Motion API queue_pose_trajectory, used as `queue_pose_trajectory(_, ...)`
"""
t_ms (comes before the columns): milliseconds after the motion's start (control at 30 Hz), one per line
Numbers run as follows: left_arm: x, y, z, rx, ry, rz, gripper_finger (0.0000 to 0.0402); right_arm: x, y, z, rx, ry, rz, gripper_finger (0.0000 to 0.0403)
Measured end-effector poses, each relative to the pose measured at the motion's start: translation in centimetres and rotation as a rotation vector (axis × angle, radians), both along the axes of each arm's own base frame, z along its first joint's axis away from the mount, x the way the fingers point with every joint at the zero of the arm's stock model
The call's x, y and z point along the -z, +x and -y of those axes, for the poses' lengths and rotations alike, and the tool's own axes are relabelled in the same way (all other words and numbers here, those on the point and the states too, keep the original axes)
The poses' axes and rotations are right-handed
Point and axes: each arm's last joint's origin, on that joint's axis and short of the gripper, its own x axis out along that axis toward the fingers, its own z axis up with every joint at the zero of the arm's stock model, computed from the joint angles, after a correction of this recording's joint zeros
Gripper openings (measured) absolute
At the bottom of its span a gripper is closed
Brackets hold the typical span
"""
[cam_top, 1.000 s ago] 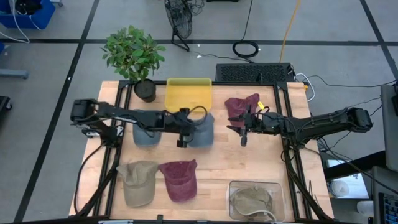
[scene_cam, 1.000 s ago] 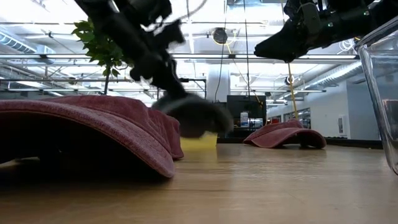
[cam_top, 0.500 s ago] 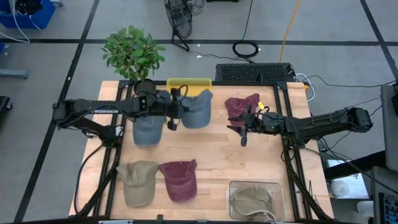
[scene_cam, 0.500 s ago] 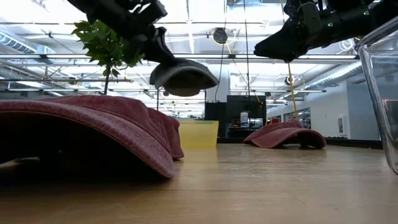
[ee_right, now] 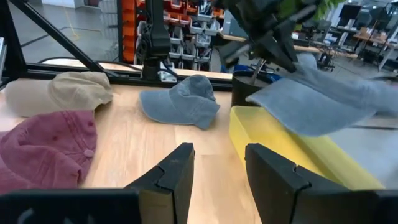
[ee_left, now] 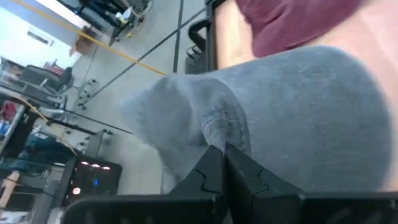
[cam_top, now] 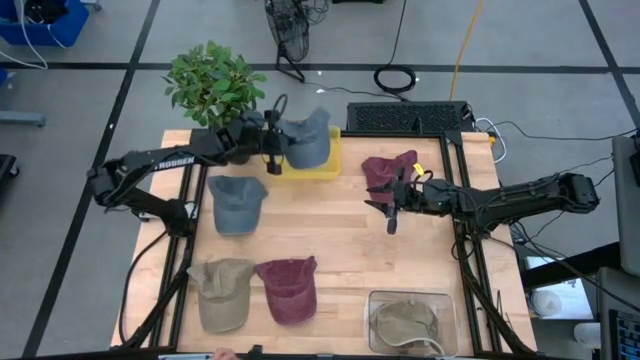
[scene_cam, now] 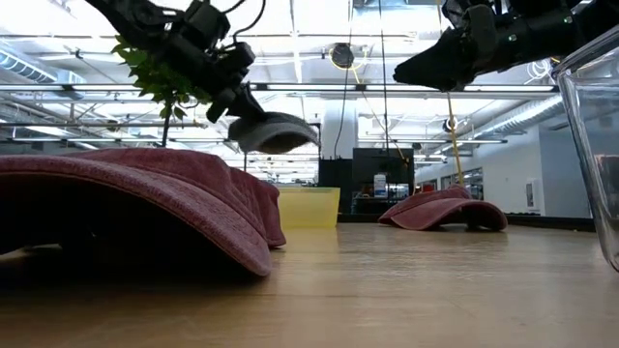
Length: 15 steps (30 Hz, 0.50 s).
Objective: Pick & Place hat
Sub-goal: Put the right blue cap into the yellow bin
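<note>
I need to release the grey-blue hat with my left gripper inside the yellow bin (cam_top: 309, 157) at the table's far edge. The hat still hangs well above the bin.
My left gripper (cam_top: 274, 146) is shut on a grey-blue hat (cam_top: 306, 139), held in the air over the yellow bin (cam_top: 303, 166) at the table's far edge. In the low view the hat (scene_cam: 274, 131) hangs well above the bin (scene_cam: 309, 207). A second grey-blue hat (cam_top: 237, 200) lies flat on the table, left of centre. My right gripper (cam_top: 392, 207) hovers open beside a maroon hat (cam_top: 388, 170) at the far right, touching nothing. My left gripper pinches a raised fold of the hat's crown cloth (ee_left: 216, 129) between its two shut fingers (ee_left: 214, 168). It comes from the table's left, slanting a little downward. The hat (ee_left: 305, 112) hangs beyond the fingertips, lifted clear of the table and bin.
A tan hat (cam_top: 222, 291) and a maroon hat (cam_top: 288, 288) lie near the front edge. A clear container (cam_top: 411, 322) at the front right holds another tan hat. A potted plant (cam_top: 215, 92) stands at the far left corner, close to my left arm.
My left gripper has swung from the table's middle toward the far edge and risen, rolling as it went. The grey-blue hat came with it, lifted clear of the table and carried over the yellow bin. The other grey-blue hat stayed where it lay.
</note>
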Motion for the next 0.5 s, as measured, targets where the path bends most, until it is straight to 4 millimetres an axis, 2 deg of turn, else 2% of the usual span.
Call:
queue_pose_trajectory(233, 2.5, 0.5, -1.6, 0.036, -0.027, -0.075, 0.0007, 0.0, 0.0, 0.1, -0.005, -0.071, -0.014, 0.0130)
queue_pose_trajectory(500, 6.4, 1.8, -2.6, 0.093, -0.055, -0.184, 0.0006, 0.2, -0.1, 0.8, 0.024, -0.110, -0.046, 0.0130)
